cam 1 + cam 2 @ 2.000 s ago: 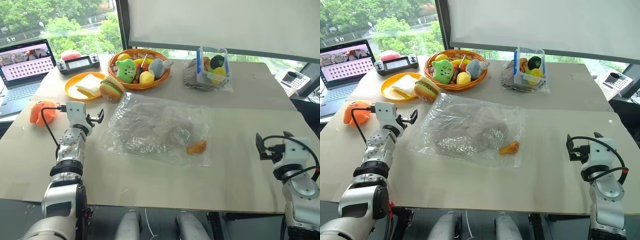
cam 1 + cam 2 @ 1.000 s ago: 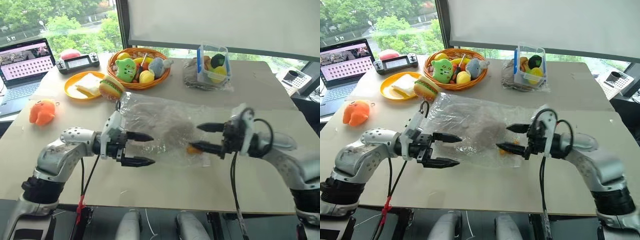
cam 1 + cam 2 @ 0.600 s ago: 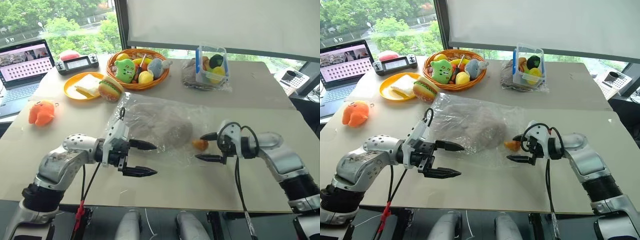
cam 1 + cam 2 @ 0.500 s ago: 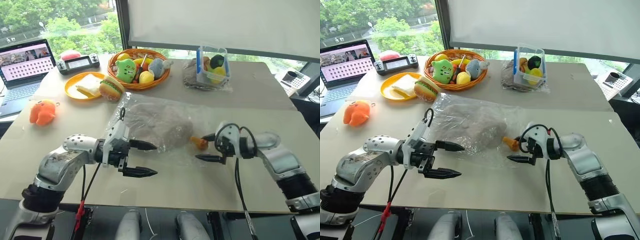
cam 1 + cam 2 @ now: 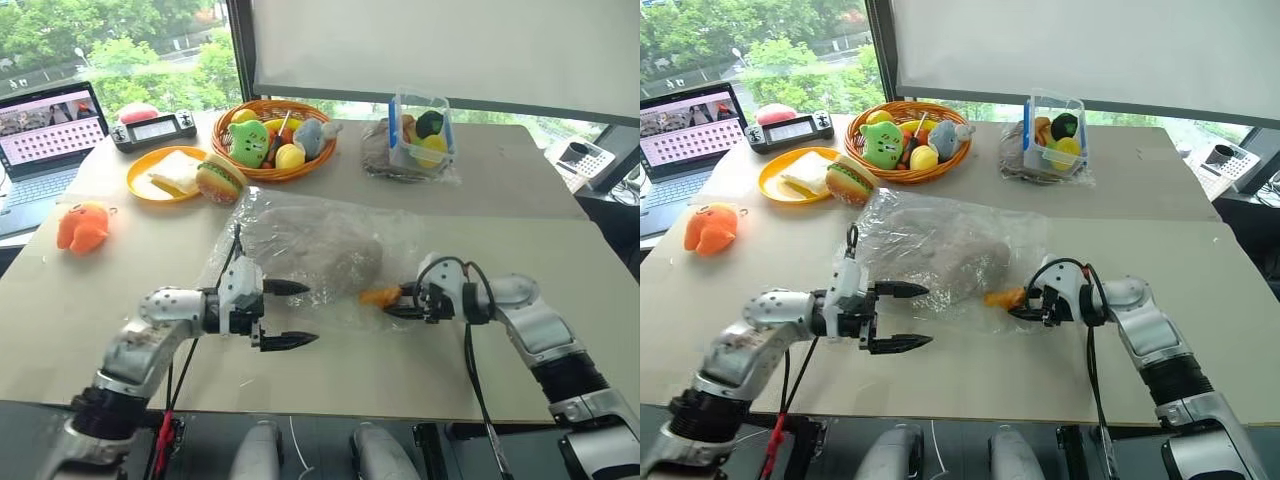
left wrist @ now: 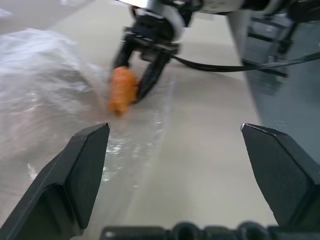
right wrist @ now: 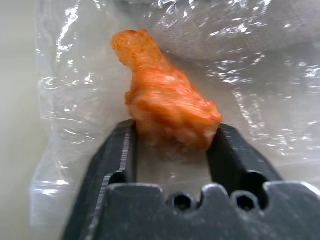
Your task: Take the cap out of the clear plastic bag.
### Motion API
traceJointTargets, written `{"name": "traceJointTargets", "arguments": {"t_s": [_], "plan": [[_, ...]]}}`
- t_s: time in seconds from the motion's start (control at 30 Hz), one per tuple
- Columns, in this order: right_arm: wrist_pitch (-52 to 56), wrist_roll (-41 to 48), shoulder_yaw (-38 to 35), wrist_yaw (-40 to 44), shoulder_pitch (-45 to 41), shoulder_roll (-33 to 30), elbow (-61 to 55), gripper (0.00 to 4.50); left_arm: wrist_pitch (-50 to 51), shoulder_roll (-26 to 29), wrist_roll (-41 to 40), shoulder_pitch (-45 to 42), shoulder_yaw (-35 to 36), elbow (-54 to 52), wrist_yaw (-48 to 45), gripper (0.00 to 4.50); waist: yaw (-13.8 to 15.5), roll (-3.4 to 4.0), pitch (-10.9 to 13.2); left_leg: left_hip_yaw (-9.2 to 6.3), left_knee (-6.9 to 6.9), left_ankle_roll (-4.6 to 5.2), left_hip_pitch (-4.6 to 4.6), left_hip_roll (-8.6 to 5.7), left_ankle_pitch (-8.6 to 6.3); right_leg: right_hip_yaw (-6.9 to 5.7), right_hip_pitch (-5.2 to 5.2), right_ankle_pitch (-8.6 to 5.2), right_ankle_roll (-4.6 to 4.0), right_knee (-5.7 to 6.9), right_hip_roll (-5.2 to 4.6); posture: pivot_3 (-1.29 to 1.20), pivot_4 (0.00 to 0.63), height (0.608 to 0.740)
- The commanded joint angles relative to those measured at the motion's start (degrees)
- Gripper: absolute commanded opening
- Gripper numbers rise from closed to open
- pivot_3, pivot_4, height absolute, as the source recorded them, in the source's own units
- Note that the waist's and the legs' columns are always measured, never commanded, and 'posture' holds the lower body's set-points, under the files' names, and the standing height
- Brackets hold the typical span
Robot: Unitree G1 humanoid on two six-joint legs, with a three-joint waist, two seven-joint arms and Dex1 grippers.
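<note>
Next, my right gripper lets go of the small orange toy on the bare table [image 5: 553, 253] by the table's side edge toward the white phone.
The clear plastic bag [image 5: 262, 218] lies crinkled in the middle of the table, with the beige-grey cap [image 5: 325, 250] bunched inside it. A small orange toy [image 5: 375, 296] sits at the bag's near right corner; whether it is in or on the plastic I cannot tell. My right gripper [image 5: 393, 302] is shut on that orange toy [image 7: 170, 112], one finger on each side. My left gripper [image 5: 310, 313] hovers open just off the bag's near left edge, pointing toward the right gripper [image 6: 145, 70], nothing between its fingers.
Along the far side stand a wicker basket [image 5: 322, 160] of plush food, an orange plate [image 5: 140, 178], a burger toy [image 5: 220, 180] and a clear blue-handled box [image 5: 422, 130]. An orange plush [image 5: 82, 225] and a laptop [image 5: 45, 125] are at the left.
Both arms have sunk toward the table. The right gripper has closed around the orange toy and nudged it slightly left. The left gripper stays open.
</note>
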Motion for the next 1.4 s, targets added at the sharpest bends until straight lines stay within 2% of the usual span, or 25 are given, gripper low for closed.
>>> {"name": "traceJointTargets", "arguments": {"t_s": [0.03, 0.43, 0.5, 0.73, 0.8, 0.87, 0.97, 1.0, 1.07, 1.13, 1.2, 1.23, 1.4], "plan": [[1.49, -1.35, -0.38, -1.1, 1.26, 0.2, -1.08, 1.78, -6.28, -1.75, 3.21, 1.27, -0.69, 2.02, 0.95, 4.5, 0.04, -0.01, -0.01, 0.0, -0.01, 0.0, 0.0, 0.01, 0.0, 0.0, -0.01, 0.0, 0.0, 0.0, 0.0, 0.0, 0.15, 0.74], [6.7, 3.53, -5.42, -2.69, 3.2, 2.38, -5.56, 1.78, -9.17, -4.88, 4.32, 0.84, -1.16, 3.72, 1.48, 4.5, -0.01, -0.01, -0.01, 0.0, -0.02, 0.0, 0.0, 0.0, 0.0, 0.01, -0.01, 0.0, -0.01, 0.01, 0.0, 0.0, 0.15, 0.74], [9.38, 6.55, -7.97, -2.96, 3.61, 2.79, -6.97, 1.49, -8.81, -4.99, 4.23, 1.04, -1.21, 3.1, 1.73, 4.5, 0.08, -0.02, -0.01, 0.0, -0.02, 0.0, -0.01, 0.0, 0.0, 0.01, -0.01, 0.01, 0.0, 0.01, 0.0, 0.0, 0.15, 0.74], [19.5, 21.56, -21.09, -6.56, 3.57, 6.39, -11.26, 1.44, -8.25, -4.94, 4.08, 1.51, -1.46, 1.97, 2.18, 4.5, 0.14, -0.02, -0.01, -0.02, -0.03, 0.0, -0.1, -0.01, 0.0, 0.0, -0.07, 0.01, 0.0, 0.0, -0.01, 0.0, 0.15, 0.74], [18.46, 22.84, -25.52, -11.38, 1.42, 8.46, -8.83, 1.44, -8.13, -4.89, 4.01, 1.62, -1.47, 1.77, 2.26, 4.5, 0.05, -0.01, -0.01, -0.02, -0.03, 0.0, -0.1, -0.01, 0.0, -0.01, -0.07, 0.01, 0.0, 0.0, -0.01, 0.0, 0.15, 0.74], [13.72, 19.4, -28.89, -19.87, -2.29, 10.24, -2.94, 1.44, -7.34, -5.05, 3.56, 1.47, -1.32, 1.8, 2.56, 4.5, -0.11, -0.01, -0.01, -0.01, -0.03, 0.0, -0.09, -0.01, 0.0, 0.01, -0.07, 0.01, 0.0, 0.0, -0.01, 0.0, 0.15, 0.74], [3.08, 1.85, -27.6, -44.65, -9.83, 6.66, 15.35, 1.44, -6.79, -5.3, 3.24, 1.19, -1.3, 1.81, 2.84, 4.5, -0.01, -0.01, 0.0, 0.01, -0.02, 0.0, -0.07, -0.02, 0.0, 0.03, -0.09, 0.02, 0.02, 0.0, -0.01, 0.0, 0.15, 0.74], [1.71, -1.08, -28.35, -51.82, -11.66, 5.61, 20.51, 1.44, -6.59, -5.41, 3.07, 1.17, -1.31, 1.77, 2.89, 4.5, 0.43, -0.01, -0.01, 0.03, -0.03, -0.01, -0.08, -0.03, 0.0, 0.03, -0.13, 0.02, 0.01, 0.0, -0.02, 0.0, 0.15, 0.74], [-0.77, -3.18, -30.07, -60.01, -13.76, 4.22, 27.84, 1.44, -6.4, -5.49, 2.96, 1.29, -1.41, 1.61, 2.73, 4.5, 1.01, -0.01, -0.01, 0.01, -0.1, -0.01, -0.13, -0.07, 0.01, 0.0, -0.17, 0.01, 0.0, -0.03, -0.06, 0.0, 0.15, 0.74], [-3.32, -3.89, -30.45, -62.48, -14.78, 3.74, 31.89, 1.44, -6.45, -5.46, 3.1, 1.53, -1.59, 1.43, 2.55, 4.5, 1.19, 0.0, -0.01, 0.02, -0.17, -0.01, -0.28, -0.09, 0.0, 0.01, -0.3, 0.01, -0.02, -0.06, -0.09, 0.0, 0.15, 0.74], [-4.45, -3.34, -30.91, -62.37, -15.08, 4.2, 33.54, 2.44, -6.61, -5.43, 3.29, 1.71, -1.68, 1.32, 2.55, 4.5, 0.76, 0.01, -0.01, 0.05, -0.22, 0.04, -0.33, -0.09, -0.03, 0.07, -0.33, 0.02, -0.03, -0.1, -0.09, 0.0, 0.15, 0.74], [-4.97, -3.13, -31.01, -62.17, -15.09, 4.38, 33.97, 2.66, -6.66, -5.42, 3.32, 1.74, -1.67, 1.3, 2.57, 4.5, 0.14, 0.02, -0.01, 0.08, -0.22, 0.04, -0.33, -0.08, -0.04, 0.11, -0.35, 0.02, -0.03, -0.1, -0.09, 0.0, 0.15, 0.74], [-5.26, -0.92, -32.51, -60.68, -13.62, 4.77, 32.3, 4.43, -7.12, -5.31, 3.54, 1.65, -1.72, 1.07, 2.54, 4.5, -0.96, 0.08, 0.02, 0.08, -0.13, 0.05, -0.16, -0.08, -0.02, 0.15, -0.19, 0.11, -0.03, -0.01, -0.07, 0.0, 0.15, 0.74]]}}
